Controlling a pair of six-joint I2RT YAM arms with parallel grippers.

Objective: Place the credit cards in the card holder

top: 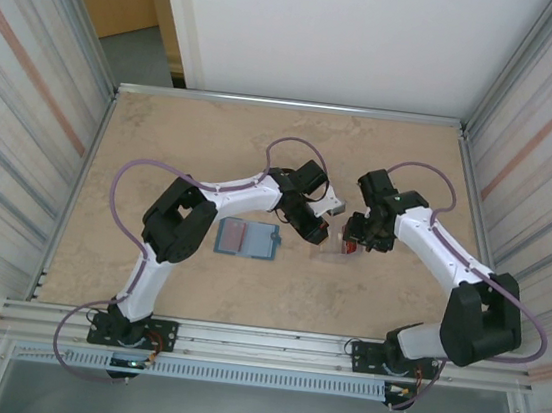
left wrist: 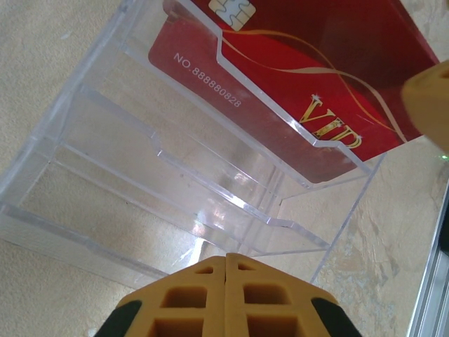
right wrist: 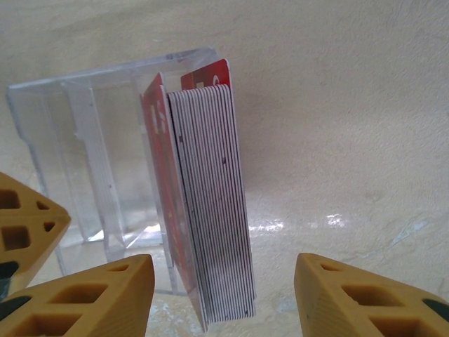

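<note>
My right fingers span the whole credit card stack; next I pinch just a card at the stack's red-faced side (right wrist: 188,260) and lift it out alone.
The card holder (top: 248,238) is a teal-blue wallet lying open and flat on the table, left of both grippers, with a reddish patch on its left half. The credit cards (right wrist: 210,196) stand as a thick stack on edge in a slot of a clear plastic case (right wrist: 84,140); their red "VIP" faces (left wrist: 309,77) show through the case (left wrist: 175,182). My right gripper (right wrist: 224,298) is open, one finger on each side of the stack with gaps to both. My left gripper (left wrist: 226,295) is shut on nothing, its tips at the case's near edge.
Both grippers (top: 315,234) (top: 354,241) meet over the case (top: 329,248) at the table's middle. Metal rails and ribbed walls (top: 525,146) close in the tabletop. Bare table lies behind and to the far left.
</note>
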